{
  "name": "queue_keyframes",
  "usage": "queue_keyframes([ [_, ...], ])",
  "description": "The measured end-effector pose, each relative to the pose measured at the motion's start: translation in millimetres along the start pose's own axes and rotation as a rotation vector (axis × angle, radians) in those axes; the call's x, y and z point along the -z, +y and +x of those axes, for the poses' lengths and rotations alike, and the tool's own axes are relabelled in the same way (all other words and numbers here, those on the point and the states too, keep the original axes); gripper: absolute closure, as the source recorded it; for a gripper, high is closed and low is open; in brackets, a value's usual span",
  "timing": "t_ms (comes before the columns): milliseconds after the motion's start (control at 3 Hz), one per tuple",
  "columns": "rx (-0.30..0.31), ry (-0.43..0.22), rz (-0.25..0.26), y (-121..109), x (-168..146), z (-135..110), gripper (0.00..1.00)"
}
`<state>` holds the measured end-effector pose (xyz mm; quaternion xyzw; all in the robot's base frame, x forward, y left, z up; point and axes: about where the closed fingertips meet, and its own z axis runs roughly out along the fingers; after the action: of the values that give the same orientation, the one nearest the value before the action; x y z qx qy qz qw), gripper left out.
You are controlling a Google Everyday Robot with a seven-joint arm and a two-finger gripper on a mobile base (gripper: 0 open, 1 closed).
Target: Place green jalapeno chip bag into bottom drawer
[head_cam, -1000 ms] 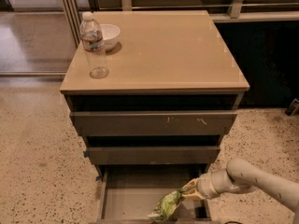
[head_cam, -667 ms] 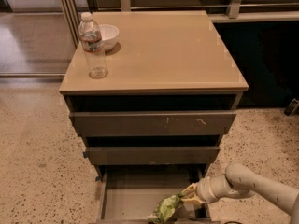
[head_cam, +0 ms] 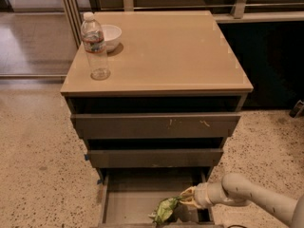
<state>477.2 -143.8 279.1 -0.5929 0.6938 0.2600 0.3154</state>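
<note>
Next, I open my gripper and let go of the green jalapeno chip bag on the middle of the bottom drawer's grey bottom [head_cam: 158, 203].
The bottom drawer [head_cam: 127, 204] is pulled open at the foot of the cabinet, showing its flat grey floor. The green jalapeno chip bag [head_cam: 165, 209] hangs above the drawer's floor, right of centre, with its upper right end at my fingertips. My gripper [head_cam: 184, 199] reaches in from the right over the drawer's right side and is shut on the bag's end. The white arm runs off to the lower right.
Two flat-fronted grey drawers [head_cam: 156, 125] sit closed above the bottom one. On the tan cabinet top [head_cam: 180, 51] stand a clear water bottle [head_cam: 94, 46] and a white bowl [head_cam: 109, 36] at the back left. Speckled floor lies on both sides.
My gripper and the bag have moved slightly left and lower toward the floor of the bottom drawer. The bottle, the bowl and the upper drawers have not moved.
</note>
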Motion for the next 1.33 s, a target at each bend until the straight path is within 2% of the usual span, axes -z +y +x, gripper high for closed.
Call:
queue_keyframes([
  [333, 0.058, 0.0, 0.066, -19, -15, 5, 1.0],
  [667, 0.088, -0.002, 0.094, -39, -36, 13, 1.0],
  [1000, 0.082, -0.008, 0.078, -57, -64, 29, 1.0],
  [1333, 0.066, 0.0, 0.03, -67, -90, 48, 1.0],
])
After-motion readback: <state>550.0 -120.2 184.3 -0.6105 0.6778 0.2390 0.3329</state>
